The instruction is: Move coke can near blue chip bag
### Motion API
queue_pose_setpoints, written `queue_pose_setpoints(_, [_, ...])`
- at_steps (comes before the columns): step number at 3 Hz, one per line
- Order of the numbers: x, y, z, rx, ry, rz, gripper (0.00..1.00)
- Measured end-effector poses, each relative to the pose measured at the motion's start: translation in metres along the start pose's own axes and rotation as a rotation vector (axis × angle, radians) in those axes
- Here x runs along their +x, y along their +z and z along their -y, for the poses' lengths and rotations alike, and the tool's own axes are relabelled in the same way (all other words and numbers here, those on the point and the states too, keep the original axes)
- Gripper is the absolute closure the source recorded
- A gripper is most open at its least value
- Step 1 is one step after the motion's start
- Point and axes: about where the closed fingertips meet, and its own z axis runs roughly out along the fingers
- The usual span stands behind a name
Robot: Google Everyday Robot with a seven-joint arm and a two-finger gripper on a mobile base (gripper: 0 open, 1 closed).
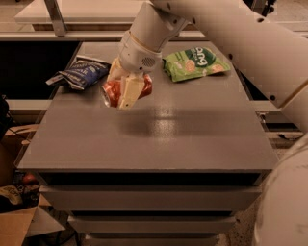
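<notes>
Next, my gripper lets go of the coke can against the blue chip bag's edge (115, 70) facing the green snack bag.
The coke can (113, 91), red with a silver top, lies sideways in my gripper (126, 90), held above the grey table (159, 134). The cream fingers are shut on it from both sides. The blue chip bag (81, 73), dark navy and wrinkled, lies at the table's back left, a short way left of the can and behind it. My white arm comes down from the upper right.
A bright green snack bag (195, 62) lies at the back right of the table. Cardboard boxes (14, 223) and clutter sit on the floor at the left. A second table surface (86, 12) stands behind.
</notes>
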Motion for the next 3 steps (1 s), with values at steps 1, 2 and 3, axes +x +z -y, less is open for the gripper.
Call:
queue_pose_setpoints(1, [0.012, -0.005, 0.022, 0.03, 0.072, -0.025, 1.0])
queue_pose_setpoints(2, [0.026, -0.011, 0.044, 0.088, 0.154, -0.044, 1.0])
queue_pose_setpoints(3, [0.036, -0.013, 0.066, 0.158, 0.232, -0.059, 1.0])
